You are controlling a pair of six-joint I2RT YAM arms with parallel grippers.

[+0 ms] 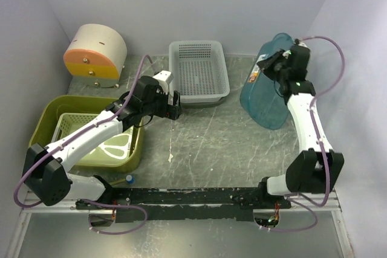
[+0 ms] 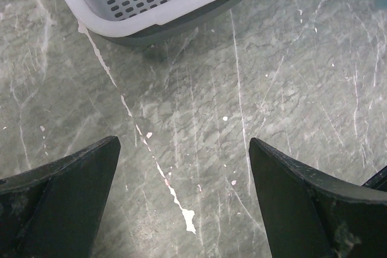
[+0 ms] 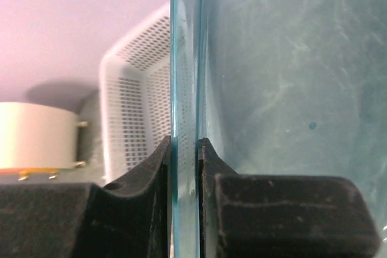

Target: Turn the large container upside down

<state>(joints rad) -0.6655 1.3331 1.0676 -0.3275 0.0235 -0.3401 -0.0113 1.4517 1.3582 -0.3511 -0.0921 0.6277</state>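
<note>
The robot's right gripper will release the teal bin flat on the table (image 1: 260, 111) between the grey basket and the side. The bin is now held tilted on its side.
The large container (image 1: 43, 119) is an olive-green tub standing upright at the left of the table, with a pale green tray (image 1: 75, 122) inside it. My left arm crosses over it. My left gripper (image 1: 174, 110) is open and empty above bare table to the tub's right; the left wrist view shows its jaws wide apart (image 2: 184, 144). My right gripper (image 1: 273, 64) is shut on the rim of the teal bin (image 1: 265, 99), which is held tilted on its side at the right. The right wrist view shows both fingers pinching the teal wall (image 3: 185, 143).
A grey perforated basket (image 1: 198, 70) stands at the back middle, and its corner shows in the left wrist view (image 2: 151, 4). A cream and orange round object (image 1: 95, 52) sits at the back left. A small blue-capped item (image 1: 129, 179) lies near the left arm's base.
</note>
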